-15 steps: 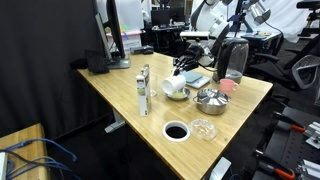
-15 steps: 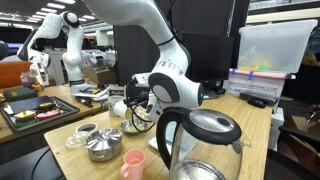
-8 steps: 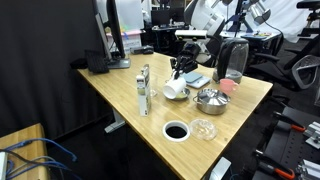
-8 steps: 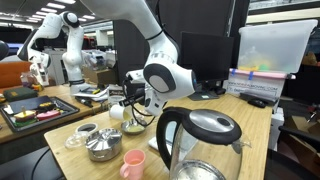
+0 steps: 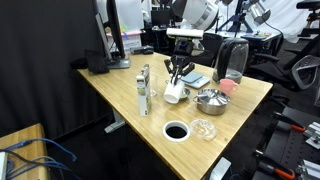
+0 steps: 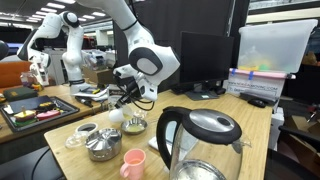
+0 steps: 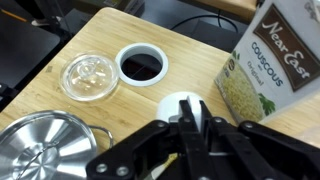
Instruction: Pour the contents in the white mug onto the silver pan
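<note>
My gripper is to put the white mug down on the table (image 5: pixel 175 110) (image 7: pixel 162 114) just behind the white-rimmed cable hole.
The white mug (image 5: pixel 175 94) hangs under my gripper (image 5: pixel 178 76), which is still tilted, with its fingers shut on the mug. In the wrist view the mug (image 7: pixel 172 107) shows as a white disc between the fingers (image 7: pixel 192 120). In an exterior view the mug (image 6: pixel 116 116) sits just beside the small silver pan (image 6: pixel 135 125), which holds some pale greenish bits. The pan also shows in an exterior view (image 5: pixel 181 92), behind the mug. It is hidden in the wrist view.
A larger silver pot (image 5: pixel 210 100), a clear glass piece (image 5: pixel 203 128) and a white-rimmed cable hole (image 5: pixel 176 130) lie toward the table's front. A couscous box (image 5: pixel 144 90) stands beside the mug. A pink cup (image 5: pixel 225 87) and black kettle (image 5: pixel 232 60) are at the far side.
The wrist has swung toward pointing down but is still tilted. The mug has turned with it from tipped toward the pan to hanging beneath the fingers.
</note>
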Motion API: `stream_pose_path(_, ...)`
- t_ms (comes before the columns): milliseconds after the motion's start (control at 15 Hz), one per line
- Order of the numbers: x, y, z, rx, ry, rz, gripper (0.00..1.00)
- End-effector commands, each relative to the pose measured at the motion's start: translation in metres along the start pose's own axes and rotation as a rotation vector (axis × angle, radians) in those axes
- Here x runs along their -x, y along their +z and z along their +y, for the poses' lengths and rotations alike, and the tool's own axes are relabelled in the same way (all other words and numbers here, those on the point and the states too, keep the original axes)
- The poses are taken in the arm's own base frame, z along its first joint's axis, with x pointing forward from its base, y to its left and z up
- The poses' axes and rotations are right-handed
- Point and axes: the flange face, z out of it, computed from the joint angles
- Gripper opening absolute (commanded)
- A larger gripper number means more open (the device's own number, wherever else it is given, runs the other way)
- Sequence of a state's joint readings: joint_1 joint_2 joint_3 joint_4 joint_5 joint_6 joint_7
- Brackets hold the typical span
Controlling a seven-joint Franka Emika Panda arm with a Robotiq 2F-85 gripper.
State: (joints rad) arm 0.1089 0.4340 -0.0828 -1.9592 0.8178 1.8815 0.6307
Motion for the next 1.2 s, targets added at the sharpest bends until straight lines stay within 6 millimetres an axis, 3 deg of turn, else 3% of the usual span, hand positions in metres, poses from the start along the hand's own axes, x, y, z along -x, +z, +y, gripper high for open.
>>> stream_pose_path(0, 0.038, 0.020, 0.007, 0.070, -0.124, 0.137, 0.02)
stream_pose_path(200, 0.066, 0.047, 0.013, 0.129, -0.213, 0.264, 0.02)
stream_pose_path(333, 0.074, 0.069, 0.020, 0.161, -0.263, 0.358, 0.02)
stream_pose_path(667, 0.108, 0.103, 0.028, 0.169, -0.394, 0.566, 0.02)
stream_pose_path(733, 0.114, 0.111, 0.030, 0.160, -0.414, 0.613, 0.15)
stream_pose_path(800, 0.119, 0.118, 0.031, 0.142, -0.426, 0.662, 0.36)
stream_pose_path(867, 0.118, 0.128, 0.034, 0.117, -0.417, 0.710, 0.41)
stream_pose_path(933, 0.120, 0.120, 0.030, 0.160, -0.410, 0.640, 0.49)
stream_pose_path(1000, 0.117, 0.129, 0.034, 0.161, -0.406, 0.654, 0.30)
stream_pose_path(1133, 0.118, 0.127, 0.031, 0.156, -0.406, 0.654, 0.44)
